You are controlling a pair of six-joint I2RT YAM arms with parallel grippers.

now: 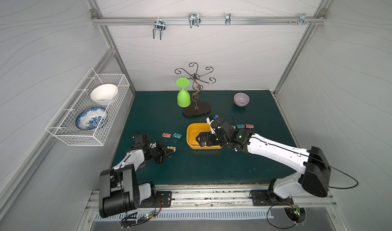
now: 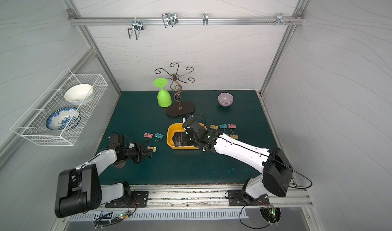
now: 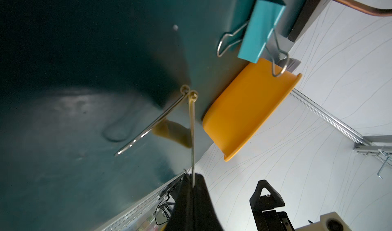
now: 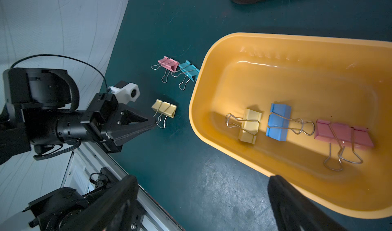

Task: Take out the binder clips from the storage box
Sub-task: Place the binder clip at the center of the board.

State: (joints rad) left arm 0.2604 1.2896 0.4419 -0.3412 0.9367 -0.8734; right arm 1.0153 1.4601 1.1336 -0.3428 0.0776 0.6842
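The yellow clip, now down at the mat, will be released by my left gripper on the mat (image 1: 163, 149) just in front of the pink clip.
The yellow-orange storage box (image 1: 190, 132) (image 2: 169, 134) sits mid-mat. The right wrist view shows a yellow (image 4: 250, 125), a blue (image 4: 277, 124) and a pink binder clip (image 4: 343, 133) on its floor (image 4: 297, 87). My right gripper (image 1: 198, 140) (image 4: 201, 198) hovers open over the box, holding nothing. To the left of the box, my left gripper (image 1: 168, 152) (image 3: 192, 176) is shut on the wire handle (image 3: 192, 134) of a yellow clip (image 1: 172, 148) (image 4: 164, 111) down at the mat. A pink (image 1: 167, 135) and a teal clip (image 1: 177, 135) lie beside it. Several more clips (image 2: 223, 126) lie right of the box.
An upturned green goblet (image 1: 183, 96) and a wire stand on a dark base (image 1: 196, 112) are behind the box. A lilac bowl (image 1: 241, 99) is at the back right. On the left wall hangs a white wire basket (image 1: 70, 132) with two dishes in it.
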